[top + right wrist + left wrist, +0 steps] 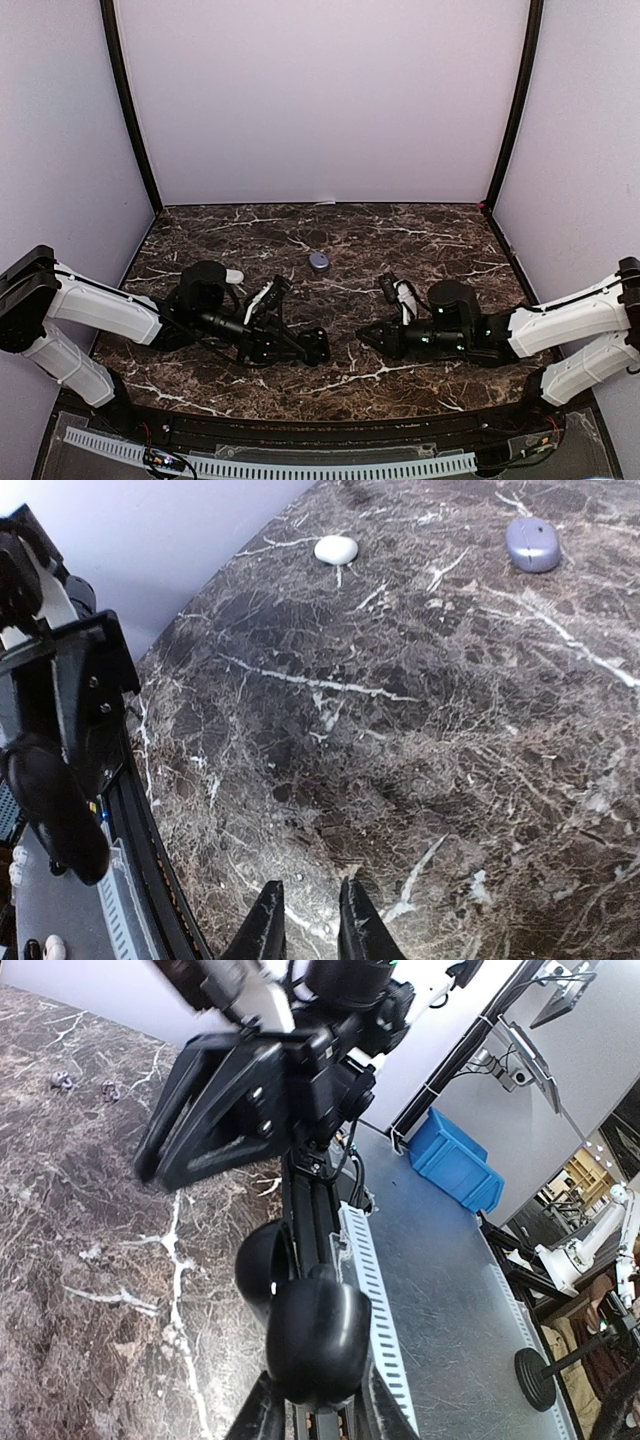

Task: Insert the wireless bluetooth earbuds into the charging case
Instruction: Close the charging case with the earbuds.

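Next, my left gripper lets go of the black charging case on the marble (220, 314) just in front of the white case.
My left gripper (312, 348) is shut on a black charging case (312, 1345), held up over the table's near middle with its lid (262, 1270) hinged open. It also shows in the right wrist view (52, 805). My right gripper (366, 337) points at it from the right, a short gap away. Its fingertips (268, 915) stand slightly apart with only marble between them. Two tiny purple earbuds (62, 1081) lie side by side on the marble far beyond the right gripper (150, 1172). No earbud shows in the black case.
A purple pebble-shaped case (319, 261) lies shut at mid-table, also in the right wrist view (533, 544). A white case (235, 275) lies to its left, by the left arm. The table's black front rail (305, 1210) runs just below both grippers.
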{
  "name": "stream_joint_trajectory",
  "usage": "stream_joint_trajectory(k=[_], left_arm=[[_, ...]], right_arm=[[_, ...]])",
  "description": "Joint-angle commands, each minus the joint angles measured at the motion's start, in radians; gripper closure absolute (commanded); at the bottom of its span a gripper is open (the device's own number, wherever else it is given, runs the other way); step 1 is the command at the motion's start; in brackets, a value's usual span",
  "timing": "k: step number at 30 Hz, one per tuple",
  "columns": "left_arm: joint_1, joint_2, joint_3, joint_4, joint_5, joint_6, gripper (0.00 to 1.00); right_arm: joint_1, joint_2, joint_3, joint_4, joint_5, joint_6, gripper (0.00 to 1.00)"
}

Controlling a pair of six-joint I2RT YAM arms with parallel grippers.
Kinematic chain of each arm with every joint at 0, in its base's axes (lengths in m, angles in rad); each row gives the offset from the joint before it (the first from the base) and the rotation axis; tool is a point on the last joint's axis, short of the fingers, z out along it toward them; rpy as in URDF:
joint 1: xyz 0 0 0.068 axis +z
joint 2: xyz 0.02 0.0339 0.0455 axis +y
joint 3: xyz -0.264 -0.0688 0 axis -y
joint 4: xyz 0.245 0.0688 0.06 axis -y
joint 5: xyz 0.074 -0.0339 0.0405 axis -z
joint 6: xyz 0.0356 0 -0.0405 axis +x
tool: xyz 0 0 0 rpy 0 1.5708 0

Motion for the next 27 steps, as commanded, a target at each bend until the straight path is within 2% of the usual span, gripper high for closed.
stream_joint_trajectory(k=[1, 7, 14, 27], left_arm=[[-0.003, -0.037, -0.016, 0.063, 0.044, -0.012, 0.93], [-0.003, -0.038, -0.019, 0.076, 0.049, -0.013, 0.93], [-0.003, -0.037, -0.019, 0.079, 0.06, -0.009, 0.93], [-0.002, -0.012, -0.006, 0.077, 0.06, -0.009, 0.93]], right_arm=[[-0.009, 0.099, 0.003, 0.163, -0.128, 0.018, 0.82], [-0.009, 0.249, 0.018, 0.378, -0.269, 0.056, 0.86], [-0.005, 0.369, 0.046, 0.561, -0.385, 0.1, 0.98], [0.06, 0.352, 0.122, 0.596, -0.449, 0.02, 1.0]])
